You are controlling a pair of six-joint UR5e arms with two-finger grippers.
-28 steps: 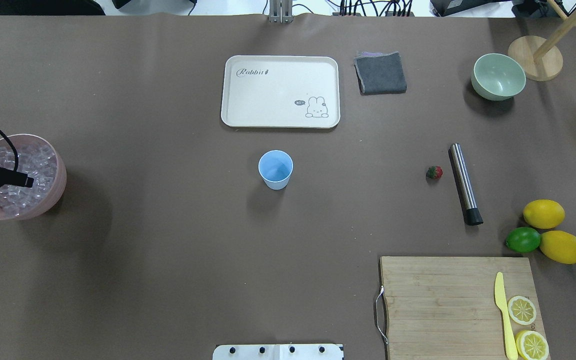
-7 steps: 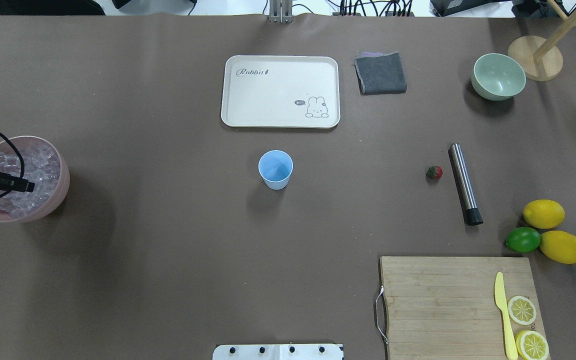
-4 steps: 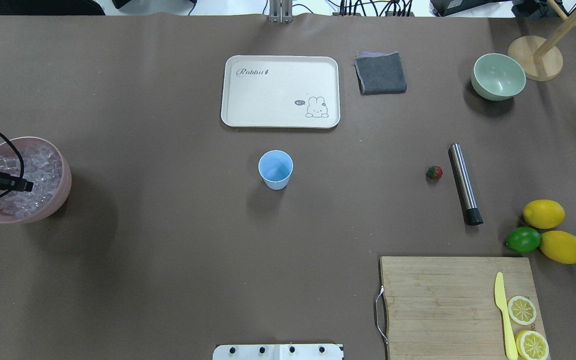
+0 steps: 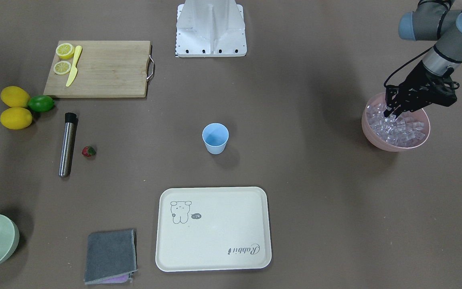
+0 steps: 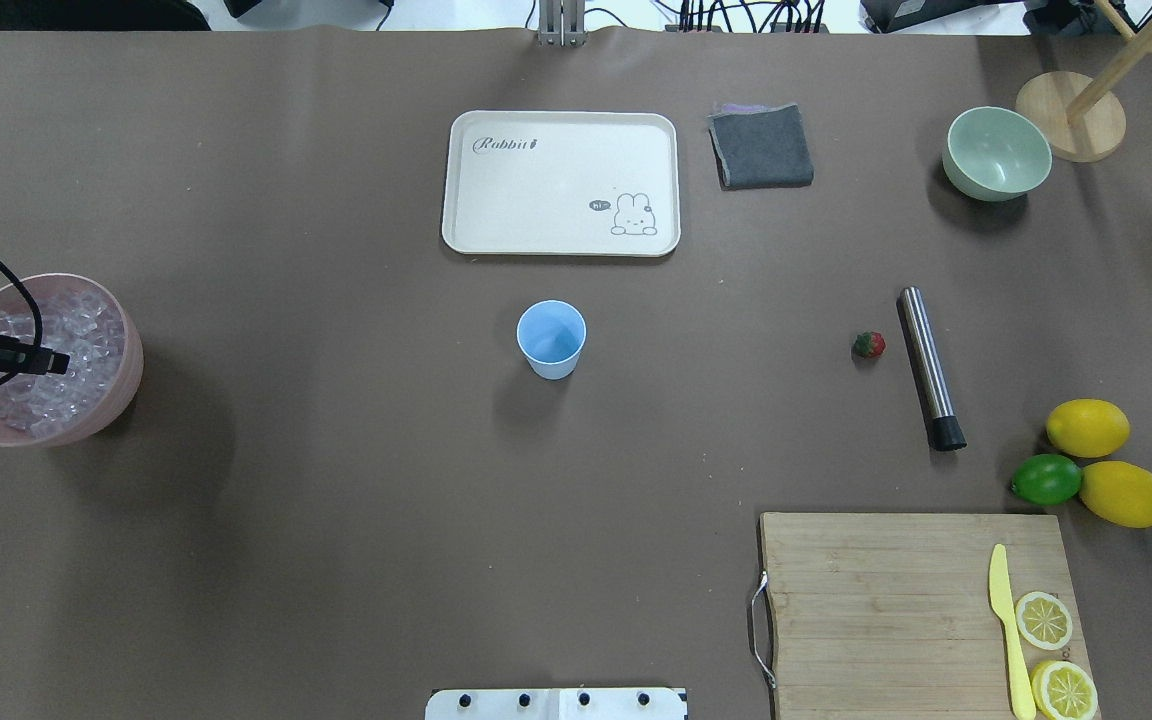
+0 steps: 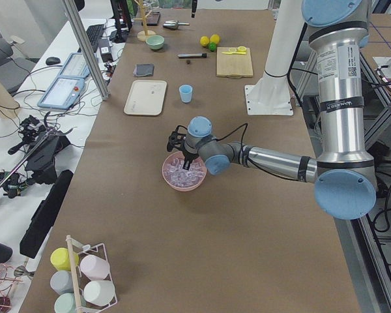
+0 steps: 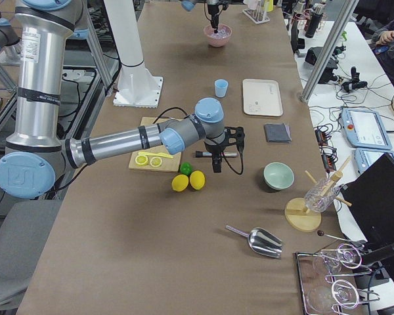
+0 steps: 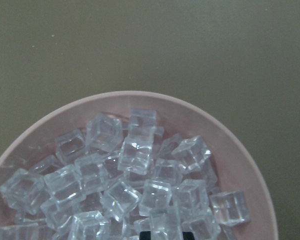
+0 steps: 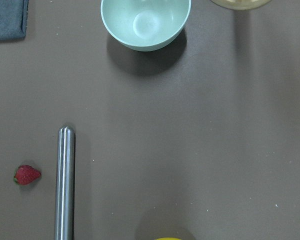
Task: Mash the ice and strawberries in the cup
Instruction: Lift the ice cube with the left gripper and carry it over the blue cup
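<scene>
Next, my left gripper will lift the ice cube and carry it over the empty light-blue cup (image 4: 215, 137) in the middle of the table.
The light-blue cup (image 5: 551, 337) (image 4: 215, 137) stands upright at mid-table with nothing in it. The strawberry (image 5: 868, 345) (image 4: 88, 151) (image 9: 27, 175) lies far to its right, next to a steel rod. Ice (image 8: 135, 175) (image 4: 399, 126) fills the pink bowl (image 5: 121, 385) at the table's left end. My left gripper (image 4: 394, 114) (image 5: 54, 362) is down among the cubes, its fingertips close together on one cube at the bottom edge of the left wrist view. My right gripper (image 7: 216, 165) hovers over the rod and strawberry; I cannot tell its state.
A steel rod with a black tip (image 5: 926, 365) lies right of the strawberry. The cream tray (image 5: 536, 190), grey cloth (image 5: 761, 147) and pale green bowl (image 5: 996, 153) sit along the back. Two lemons and a lime (image 5: 1046, 480) flank the cutting board (image 5: 886, 600).
The left gripper has shifted slightly up over the ice since half a second ago. Since the earliest frame the pink bowl has slid a little to the right. Nothing else moved.
</scene>
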